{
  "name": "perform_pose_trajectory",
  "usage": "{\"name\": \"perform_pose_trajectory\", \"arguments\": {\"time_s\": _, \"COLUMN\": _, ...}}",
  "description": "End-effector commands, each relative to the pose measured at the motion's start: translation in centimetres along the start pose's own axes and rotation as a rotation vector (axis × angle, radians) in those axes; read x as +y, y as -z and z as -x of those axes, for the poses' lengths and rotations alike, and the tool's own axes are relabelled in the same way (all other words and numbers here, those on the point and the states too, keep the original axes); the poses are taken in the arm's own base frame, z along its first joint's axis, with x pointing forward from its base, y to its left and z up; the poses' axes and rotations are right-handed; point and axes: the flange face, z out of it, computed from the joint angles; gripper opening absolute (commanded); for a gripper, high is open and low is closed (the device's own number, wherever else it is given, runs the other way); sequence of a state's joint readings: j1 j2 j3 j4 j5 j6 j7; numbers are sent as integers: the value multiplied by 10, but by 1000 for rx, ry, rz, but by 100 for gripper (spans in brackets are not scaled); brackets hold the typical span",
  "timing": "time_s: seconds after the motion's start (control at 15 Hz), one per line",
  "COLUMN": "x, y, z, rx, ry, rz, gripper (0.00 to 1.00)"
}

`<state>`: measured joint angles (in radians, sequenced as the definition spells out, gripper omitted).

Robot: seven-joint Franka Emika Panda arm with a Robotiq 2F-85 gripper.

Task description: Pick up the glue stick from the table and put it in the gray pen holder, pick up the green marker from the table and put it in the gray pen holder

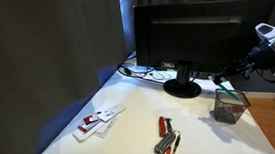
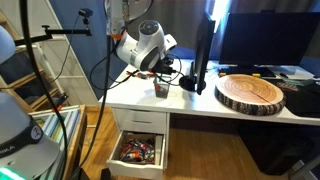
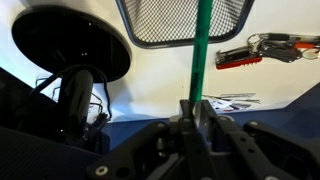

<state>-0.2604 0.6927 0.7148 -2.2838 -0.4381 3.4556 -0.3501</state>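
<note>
Next, my gripper releases the green marker inside the gray mesh pen holder [image 1: 230,103] [image 3: 186,18] in front of the black monitor.
My gripper [image 3: 197,110] is shut on the green marker [image 3: 201,50], a thin bright green stick. The marker's far end reaches into the mouth of the gray pen holder [image 3: 185,20], a dark wire-mesh cup. In both exterior views the gripper [image 1: 224,80] [image 2: 160,70] hangs just above the pen holder [image 1: 230,107] [image 2: 160,89], which stands on the white table [image 1: 132,128]. A green streak [image 1: 238,97] shows at the holder's rim. The orange glue stick is not in view.
A black monitor [image 1: 194,32] on a round stand [image 3: 70,45] stands right behind the holder. A red-and-black tool [image 1: 166,137] [image 3: 262,48] and some cards [image 1: 99,120] lie on the table. A wooden slab [image 2: 252,92] and an open drawer [image 2: 138,150] are nearby.
</note>
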Motion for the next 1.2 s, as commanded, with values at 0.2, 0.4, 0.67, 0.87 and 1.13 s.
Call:
{"name": "perform_pose_trajectory", "arguments": {"time_s": 0.2, "x": 3, "y": -11, "z": 3, "rx": 12, "ry": -8, "rz": -4, "gripper": 4}}
{"name": "perform_pose_trajectory", "arguments": {"time_s": 0.4, "x": 7, "y": -15, "z": 1, "rx": 7, "ry": -1, "rz": -1, "gripper": 4}}
{"name": "perform_pose_trajectory", "arguments": {"time_s": 0.67, "x": 12, "y": -18, "z": 1, "rx": 2, "ry": 1, "rz": 5, "gripper": 34}}
{"name": "perform_pose_trajectory", "arguments": {"time_s": 0.87, "x": 14, "y": -17, "z": 4, "rx": -6, "ry": -2, "rz": 11, "gripper": 53}}
{"name": "perform_pose_trajectory", "arguments": {"time_s": 1.13, "x": 16, "y": -14, "z": 6, "rx": -9, "ry": -5, "rz": 20, "gripper": 80}}
